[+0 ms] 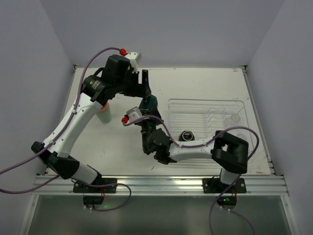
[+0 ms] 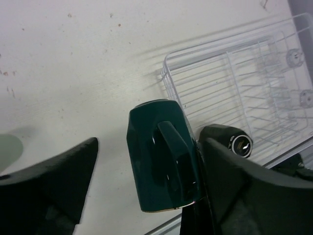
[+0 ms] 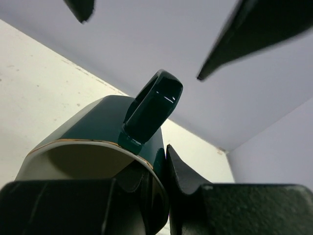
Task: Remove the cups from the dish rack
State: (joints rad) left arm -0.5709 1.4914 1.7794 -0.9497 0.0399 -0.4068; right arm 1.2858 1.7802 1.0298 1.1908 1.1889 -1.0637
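The dark teal mug, now hanging above the table, will go down from my right gripper on the table [image 1: 126, 117], next to the pale green tumbler.
The dark teal handled mug [image 1: 148, 103] hangs above the table, left of the dish rack [image 1: 205, 105]. My right gripper [image 1: 146, 116] is shut on its rim, one finger inside and one outside; in the right wrist view the gripper [image 3: 161, 182] pinches the mug's wall [image 3: 98, 122]. My left gripper [image 1: 145, 87] is open and straddles the mug without touching it; in the left wrist view the mug [image 2: 161, 152] sits between its fingers [image 2: 58, 181]. A black handled mug [image 1: 186, 136] stands in the rack's near left part. Clear glasses [image 1: 234, 117] lie in its right part.
A pale green tumbler [image 1: 104, 116] stands on the table at the left, partly under my left arm, with a bit of pink inside it. The see-through rack [image 2: 234, 63] also shows in the left wrist view. Walls close in the table on three sides.
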